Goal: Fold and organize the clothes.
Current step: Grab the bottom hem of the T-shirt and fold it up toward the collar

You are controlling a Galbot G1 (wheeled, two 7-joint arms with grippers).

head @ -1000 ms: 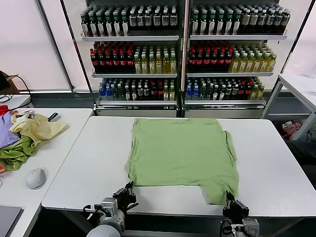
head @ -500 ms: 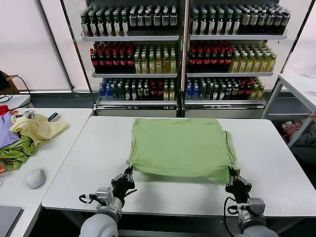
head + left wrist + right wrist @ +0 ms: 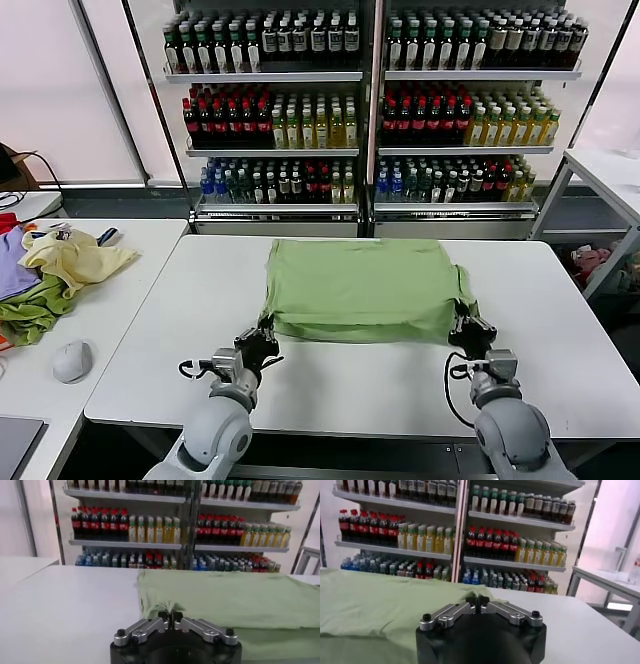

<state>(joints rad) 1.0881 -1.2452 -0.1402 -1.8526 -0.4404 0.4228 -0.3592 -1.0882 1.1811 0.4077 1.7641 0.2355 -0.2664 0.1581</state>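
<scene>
The light green shirt reaches the table's far edge, so my left gripper and right gripper should take its near corners (image 3: 281, 329) and pull it closer before folding.
The light green shirt (image 3: 360, 285) lies on the white table (image 3: 150, 340), its near hem lifted and carried back over the rest. My left gripper (image 3: 262, 340) is shut on the hem's left corner; in the left wrist view a pinch of green fabric (image 3: 167, 605) stands between the closed jaws of the left gripper (image 3: 170, 616). My right gripper (image 3: 468, 328) is shut on the hem's right corner, and the right wrist view shows the same gripper (image 3: 477, 600) closed with the shirt (image 3: 380, 600) beside it. No buttons or print show.
A side table at the left holds a pale yellow garment (image 3: 75, 258), purple and darker green garments (image 3: 25, 310) and a computer mouse (image 3: 72, 360). Shelves of bottles (image 3: 370, 100) stand behind the table. Another white table (image 3: 610, 175) is at the far right.
Both grippers have moved away from the front edge toward the shelves, carrying the shirt's near hem with them. The lower part of the shirt is now held up in the air by the grippers.
</scene>
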